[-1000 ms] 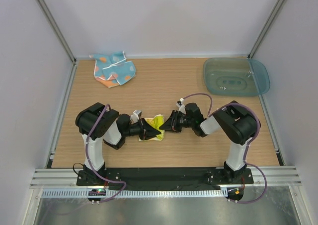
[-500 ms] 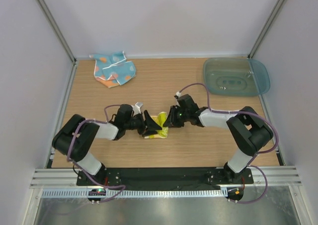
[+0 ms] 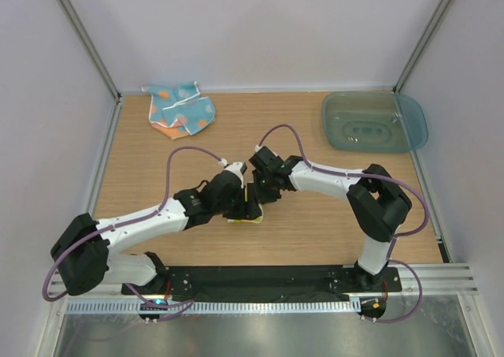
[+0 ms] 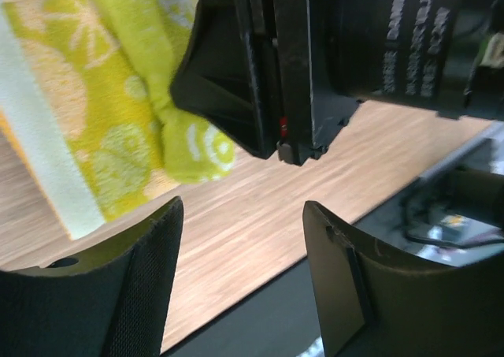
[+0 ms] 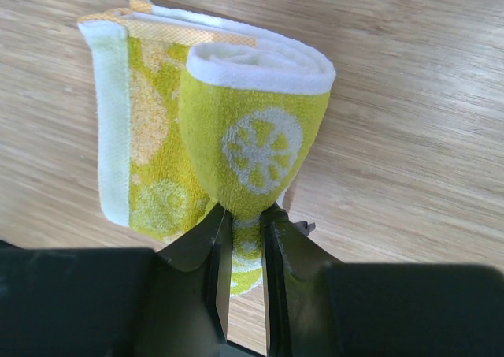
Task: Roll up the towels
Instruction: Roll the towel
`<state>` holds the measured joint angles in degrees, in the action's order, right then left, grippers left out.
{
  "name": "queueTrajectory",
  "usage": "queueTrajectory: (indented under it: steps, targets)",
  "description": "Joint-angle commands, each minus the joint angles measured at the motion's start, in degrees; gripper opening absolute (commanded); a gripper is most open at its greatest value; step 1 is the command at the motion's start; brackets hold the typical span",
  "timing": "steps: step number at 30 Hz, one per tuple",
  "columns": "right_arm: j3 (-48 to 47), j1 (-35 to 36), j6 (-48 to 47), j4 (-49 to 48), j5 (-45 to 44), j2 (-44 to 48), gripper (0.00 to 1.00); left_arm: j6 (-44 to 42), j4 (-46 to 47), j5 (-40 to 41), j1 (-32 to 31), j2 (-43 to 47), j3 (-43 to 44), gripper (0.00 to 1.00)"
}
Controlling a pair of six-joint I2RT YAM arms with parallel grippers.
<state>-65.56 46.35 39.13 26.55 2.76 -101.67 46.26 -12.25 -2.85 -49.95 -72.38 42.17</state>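
Next, my left gripper takes that near end (image 4: 200, 154) of the roll before my right gripper moves up the roll, since my right gripper is pinching it close to its near end.
A yellow-green lemon-print towel (image 3: 253, 209) lies partly rolled at the table's middle front. In the right wrist view its roll (image 5: 252, 148) stands up from the flat part, pinched at the base. My right gripper (image 5: 246, 224) is shut on the rolled end; it also shows in the top view (image 3: 260, 190). My left gripper (image 4: 240, 243) is open and empty just beside the towel (image 4: 118, 128), facing the right gripper's body; it also shows in the top view (image 3: 242, 207). A second towel, blue with orange spots (image 3: 181, 109), lies crumpled at the back left.
A teal plastic tray (image 3: 374, 121) sits at the back right. White walls with metal posts enclose the table. The black base rail (image 3: 260, 277) runs along the near edge.
Both arms have stretched and swung round the towel. The left gripper has let go and moved to the towel's near side. The right gripper now holds the rolled end from the far side.
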Motion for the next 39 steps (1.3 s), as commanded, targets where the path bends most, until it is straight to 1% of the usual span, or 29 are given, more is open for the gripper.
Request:
queueTrajectory:
  steps: [1, 5, 7, 8, 12, 19, 24, 27, 34, 39]
  targets:
    - [-3.4, 1.2, 0.0, 6.7, -4.3, -1.7, 0.18, -2.3, -7.6, 14.7, -3.3, -1.5, 2.2, 0.64]
    - [-3.6, 1.1, 0.9, 6.5, -3.6, -2.6, 0.19, -1.9, -8.7, 20.2, -7.7, -4.6, 3.6, 0.63]
    - [-3.5, 1.1, 1.6, 5.9, -3.5, -2.7, 0.19, -1.4, -8.5, 23.0, -8.8, -6.0, 4.1, 0.63]
    - [-3.3, 1.3, 1.8, 5.5, -1.4, -2.7, 0.19, -0.7, -8.5, 23.9, -9.6, -6.4, 4.4, 0.63]
    - [-2.6, 1.2, 2.5, 3.7, 1.4, -3.2, 0.19, -0.1, -7.7, 26.3, -12.8, -8.2, 6.2, 0.63]
    - [-2.4, 1.2, 3.1, 2.5, 3.4, -3.0, 0.21, -0.8, -8.0, 28.0, -14.9, -13.6, 10.5, 0.64]
    - [-2.2, 1.2, 3.1, 2.7, 4.1, -2.8, 0.24, -0.3, -8.5, 30.4, -15.4, -17.5, 11.4, 0.63]
    - [-1.9, 1.2, 3.6, 2.5, 5.0, -2.7, 0.26, 0.5, -7.9, 31.9, -16.2, -18.3, 11.2, 0.60]
    - [-1.3, 1.1, 5.4, 0.8, 7.6, -2.7, 0.31, 1.1, -5.9, 32.5, -17.0, -20.7, 10.8, 0.50]
    - [0.0, 0.2, 7.1, -0.7, 10.6, -1.8, 0.35, 2.3, -5.9, 33.1, -17.3, -22.0, 10.3, 0.46]
